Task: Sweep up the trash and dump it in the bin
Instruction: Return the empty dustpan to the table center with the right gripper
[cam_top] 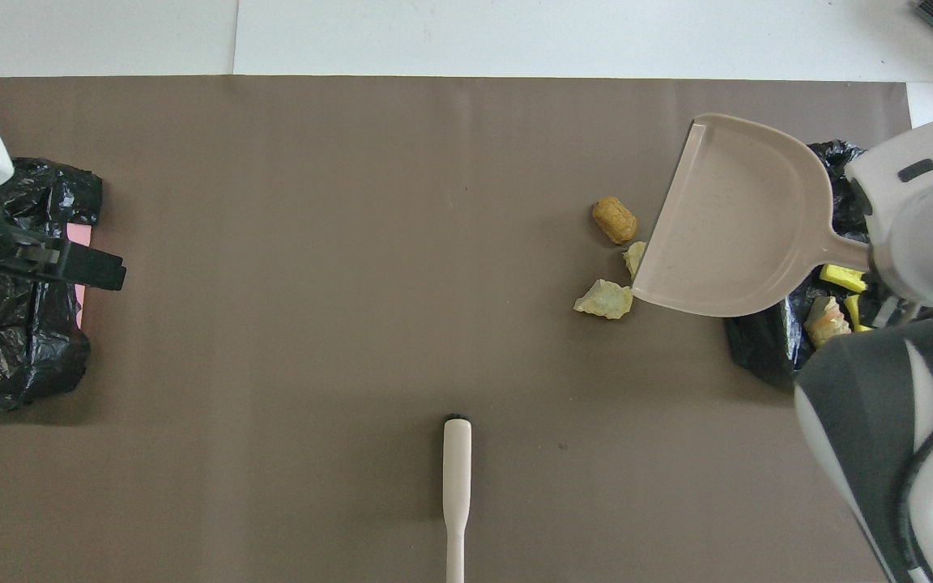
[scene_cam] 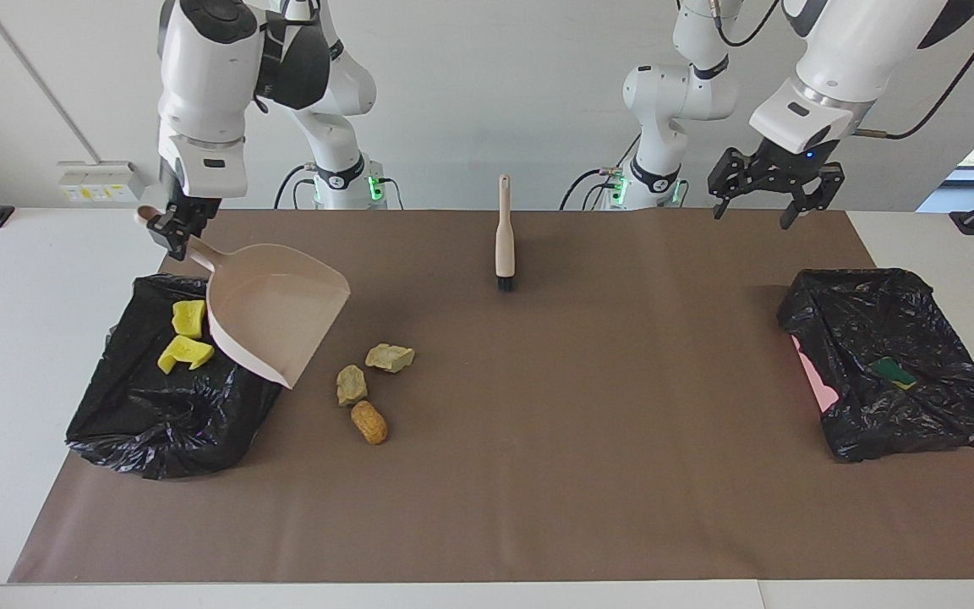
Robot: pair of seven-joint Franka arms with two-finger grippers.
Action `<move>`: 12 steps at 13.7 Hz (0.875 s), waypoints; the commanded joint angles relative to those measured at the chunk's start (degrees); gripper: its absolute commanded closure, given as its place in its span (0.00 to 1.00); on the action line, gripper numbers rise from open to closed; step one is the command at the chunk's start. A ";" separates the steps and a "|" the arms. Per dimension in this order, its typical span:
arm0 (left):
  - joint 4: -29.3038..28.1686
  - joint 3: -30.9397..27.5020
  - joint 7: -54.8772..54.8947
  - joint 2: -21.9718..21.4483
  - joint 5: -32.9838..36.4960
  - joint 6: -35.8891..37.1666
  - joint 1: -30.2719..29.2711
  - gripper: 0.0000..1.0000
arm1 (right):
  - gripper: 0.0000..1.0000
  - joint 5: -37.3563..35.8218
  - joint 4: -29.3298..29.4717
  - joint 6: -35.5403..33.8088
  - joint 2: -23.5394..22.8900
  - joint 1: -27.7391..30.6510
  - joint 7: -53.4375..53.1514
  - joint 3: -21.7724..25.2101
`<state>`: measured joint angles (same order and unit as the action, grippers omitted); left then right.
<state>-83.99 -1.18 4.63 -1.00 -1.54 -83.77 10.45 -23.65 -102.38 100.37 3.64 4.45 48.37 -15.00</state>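
Observation:
The robot's right gripper should set the pale beige dustpan down on the brown mat straight (cam_top: 446, 239) beyond the beige hand brush.
My right gripper (scene_cam: 176, 233) is shut on the handle of the pale beige dustpan (scene_cam: 276, 317), which hangs tilted over the edge of the black-bagged bin (scene_cam: 166, 414) and the mat beside it. Three pieces of trash lie on the mat by the pan's lip: a beige chunk (scene_cam: 390, 357), a second beige chunk (scene_cam: 351, 385) and an orange-brown lump (scene_cam: 369, 422). In the overhead view the dustpan (cam_top: 730, 223) covers part of one chunk (cam_top: 635, 257). Two yellow bits (scene_cam: 188, 318) (scene_cam: 183, 353) lie inside the bin. My left gripper (scene_cam: 774, 182) hangs open and empty, high over the mat's edge at the left arm's end.
A beige hand brush (scene_cam: 504, 233) lies on the brown mat near the robots, bristles pointing away from them. A second black-bagged bin (scene_cam: 893, 304) at the left arm's end holds a green-backed sponge (scene_cam: 893, 371) and shows a pink edge (scene_cam: 812, 372).

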 commanded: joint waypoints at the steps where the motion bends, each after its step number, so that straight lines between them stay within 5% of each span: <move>1: -0.56 -0.30 1.26 -3.04 -0.57 5.87 -2.01 0.00 | 1.00 5.61 0.43 0.00 -2.66 -5.40 -19.20 -0.03; 5: -0.30 -0.40 1.35 -2.61 0.56 5.38 -2.19 0.00 | 1.00 10.02 3.75 2.10 -11.34 -14.10 -49.35 -0.03; 8: 0.05 -0.48 1.35 -2.26 0.83 4.76 -2.19 0.00 | 1.00 17.12 11.03 4.04 -19.60 -17.45 -63.18 -0.03; 12: 0.41 -0.49 1.00 -2.25 0.74 4.75 -2.27 0.00 | 1.00 17.85 17.74 8.42 -27.97 -21.76 -79.72 -0.03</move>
<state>-83.93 -2.05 5.25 -2.98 -1.19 -78.68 8.70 -7.12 -89.61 107.36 -19.73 -15.43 -25.01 -15.22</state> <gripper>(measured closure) 0.000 0.683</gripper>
